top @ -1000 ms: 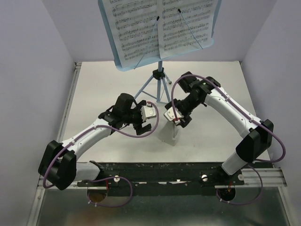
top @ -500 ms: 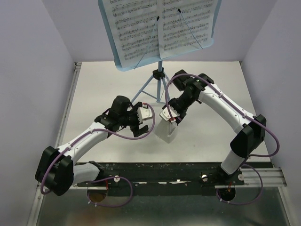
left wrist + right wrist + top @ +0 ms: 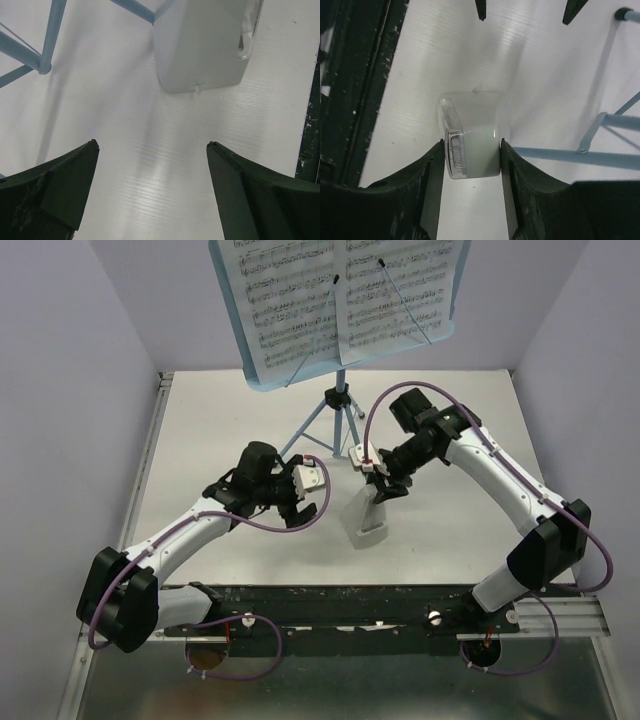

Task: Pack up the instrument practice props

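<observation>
The case stands crooked close against the music stand's leg, so my right gripper, already holding the case's top (image 3: 479, 159), needs to draw it clear toward the black rail first.
The light-blue music stand (image 3: 458, 300) stands at the back centre on tripod legs (image 3: 318, 430). Two white sheet-music pages (image 3: 290, 300) lie on its tray under thin wire holders (image 3: 405, 300). A translucent white case (image 3: 370, 520) is held just above the table in front of the tripod. My right gripper (image 3: 383, 488) is shut on the case's top; the right wrist view shows the fingers (image 3: 472, 142) pressed on both sides of the case (image 3: 475, 117). My left gripper (image 3: 305, 495) is open and empty just left of it, with the case (image 3: 205, 45) ahead of its fingers (image 3: 152, 143).
A stand leg (image 3: 570, 156) runs just right of the case, and more legs (image 3: 47, 35) show in the left wrist view. A black rail (image 3: 350, 600) runs along the near table edge. Walls close in the left, right and back sides.
My right gripper swung left and then back right, turning at the wrist with the case in its grip. My left gripper drew back slightly to the left.
</observation>
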`<state>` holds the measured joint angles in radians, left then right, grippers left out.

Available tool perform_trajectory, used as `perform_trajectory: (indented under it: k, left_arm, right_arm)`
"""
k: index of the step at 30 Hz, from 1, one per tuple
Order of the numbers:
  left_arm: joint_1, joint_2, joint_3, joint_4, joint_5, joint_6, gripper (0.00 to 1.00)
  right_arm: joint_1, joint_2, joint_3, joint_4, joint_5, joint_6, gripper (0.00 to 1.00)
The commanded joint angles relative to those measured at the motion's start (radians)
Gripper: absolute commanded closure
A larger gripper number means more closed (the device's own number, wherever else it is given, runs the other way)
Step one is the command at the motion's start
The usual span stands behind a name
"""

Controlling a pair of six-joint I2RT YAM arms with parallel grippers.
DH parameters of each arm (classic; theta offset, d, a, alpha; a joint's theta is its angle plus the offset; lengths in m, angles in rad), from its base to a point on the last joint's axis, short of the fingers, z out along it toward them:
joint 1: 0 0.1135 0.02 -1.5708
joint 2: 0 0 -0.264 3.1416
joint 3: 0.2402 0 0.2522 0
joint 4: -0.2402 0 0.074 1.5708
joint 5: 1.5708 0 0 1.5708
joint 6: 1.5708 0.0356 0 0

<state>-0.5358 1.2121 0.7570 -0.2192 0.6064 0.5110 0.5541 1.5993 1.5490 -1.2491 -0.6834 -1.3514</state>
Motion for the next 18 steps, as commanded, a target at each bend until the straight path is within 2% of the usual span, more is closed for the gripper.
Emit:
perform_trajectory:
  k: [1,3,4,10,14,18]
  left_arm:
    - [0.003,0.021,0.028,0.043,0.053,-0.032,0.01]
    - [0.005,0.029,0.031,0.052,0.055,-0.045,0.01]
    - [0.005,0.032,0.031,0.055,0.058,-0.048,0.01]
    - [0.003,0.044,0.039,0.067,0.076,-0.052,0.01]
    - [0.003,0.037,0.039,0.063,0.076,-0.057,0.01]
    - [0.003,0.027,0.031,0.055,0.061,-0.049,0.01]
  right_arm:
    - [-0.062,-0.031,-0.124,-0.222,-0.025,0.320,0.71]
    - [-0.074,-0.061,-0.148,-0.191,-0.021,0.353,0.71]
    - [-0.075,-0.070,-0.151,-0.187,-0.021,0.357,0.67]
    - [-0.074,-0.043,-0.072,-0.219,-0.031,0.321,0.39]
    - [-0.066,0.013,0.005,-0.240,-0.033,0.305,0.00]
    - [-0.036,0.011,0.014,-0.207,0.002,0.299,0.00]
